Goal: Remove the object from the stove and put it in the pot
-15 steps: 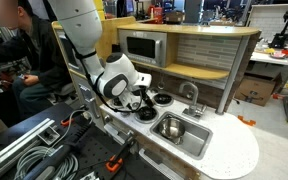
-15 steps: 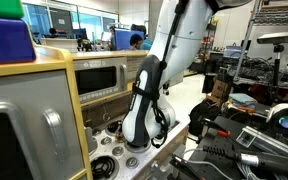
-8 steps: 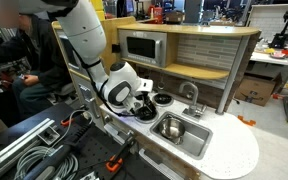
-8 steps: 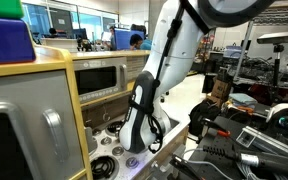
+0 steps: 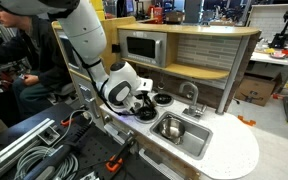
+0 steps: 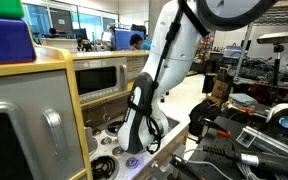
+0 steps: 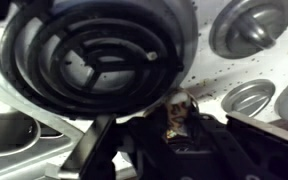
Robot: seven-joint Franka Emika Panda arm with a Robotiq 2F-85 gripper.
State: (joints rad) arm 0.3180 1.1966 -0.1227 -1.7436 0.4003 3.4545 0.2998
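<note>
Next, the gripper releases the brown and white object inside the pot in the steel sink basin [image 5: 171, 130].
In the wrist view a small brownish object with a pale top [image 7: 174, 104] sits on the white stove [image 7: 209, 72], just beside a large black coil burner [image 7: 94, 50]. My gripper [image 7: 174, 118] is shut on the object, one dark finger on each side of it. In both exterior views the gripper [image 5: 142, 101] [image 6: 134, 148] is down at the stove top [image 5: 156, 106] and hides the object. A round silver-rimmed vessel [image 5: 164, 98] behind the gripper looks like the pot.
A steel sink basin [image 5: 176, 128] with a faucet [image 5: 191, 95] lies beside the stove. A silver-framed microwave [image 5: 141, 47] [image 6: 99, 78] stands behind it. Two round silver discs [image 7: 249, 25] [image 7: 249, 97] show on the white top. A person [image 5: 29, 60] sits close to the arm.
The jaws have gone from wide open to shut around the small object. The arm sank slightly toward the stove during the last second.
</note>
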